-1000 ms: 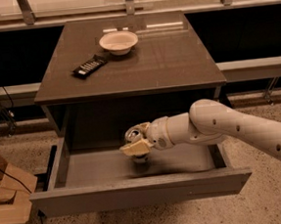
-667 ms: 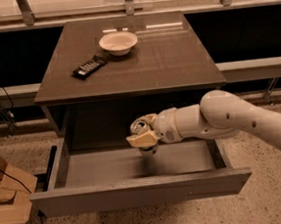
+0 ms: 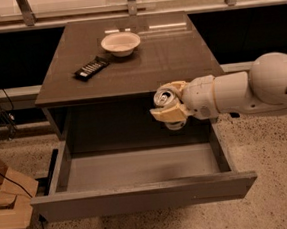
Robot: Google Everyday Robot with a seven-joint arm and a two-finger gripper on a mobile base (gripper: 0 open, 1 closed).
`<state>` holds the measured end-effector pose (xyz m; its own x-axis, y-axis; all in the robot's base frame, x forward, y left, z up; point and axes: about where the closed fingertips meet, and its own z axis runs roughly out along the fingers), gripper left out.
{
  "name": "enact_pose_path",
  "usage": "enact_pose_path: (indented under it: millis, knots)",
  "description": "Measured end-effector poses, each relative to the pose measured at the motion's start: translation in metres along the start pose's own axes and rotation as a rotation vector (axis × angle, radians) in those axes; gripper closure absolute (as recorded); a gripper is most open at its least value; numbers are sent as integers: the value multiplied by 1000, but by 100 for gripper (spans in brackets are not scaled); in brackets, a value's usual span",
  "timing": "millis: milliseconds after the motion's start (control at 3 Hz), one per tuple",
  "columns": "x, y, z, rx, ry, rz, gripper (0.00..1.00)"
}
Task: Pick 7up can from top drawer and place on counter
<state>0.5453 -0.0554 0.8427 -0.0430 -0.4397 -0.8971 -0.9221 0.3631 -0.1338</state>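
My gripper is holding the 7up can and will release it on the bare counter across the bowl from the black remote [image 3: 176, 66].
My gripper [image 3: 168, 104] is shut on the 7up can [image 3: 164, 97], its pale fingers [image 3: 166, 115] clasped around the can's sides. The can's silvery top with pull tab faces up and left. The can hangs above the open top drawer [image 3: 140, 193], at about the height of the counter's front edge. The drawer is pulled out wide and its grey floor is bare. The counter [image 3: 174, 58] lies just behind and left of the can. My white arm [image 3: 252, 89] reaches in from the right.
A white bowl [image 3: 120, 42] and a black remote [image 3: 91, 68] lie on the counter's back left part. A cardboard box [image 3: 8, 208] and cables stand on the speckled floor at the left. A railing runs behind the counter.
My gripper has lifted the can up out of the drawer and moved it right, from near the drawer floor to the level of the counter's front edge.
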Motion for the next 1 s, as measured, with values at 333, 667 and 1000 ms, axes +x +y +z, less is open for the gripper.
enact_pose_path:
  millis: [333, 667, 1000]
  knots:
    - [-34, -41, -45, 82, 51, -85, 100]
    - [-50, -95, -43, 114, 140, -113, 100]
    - [-61, -141, -27, 121, 166, -98, 100]
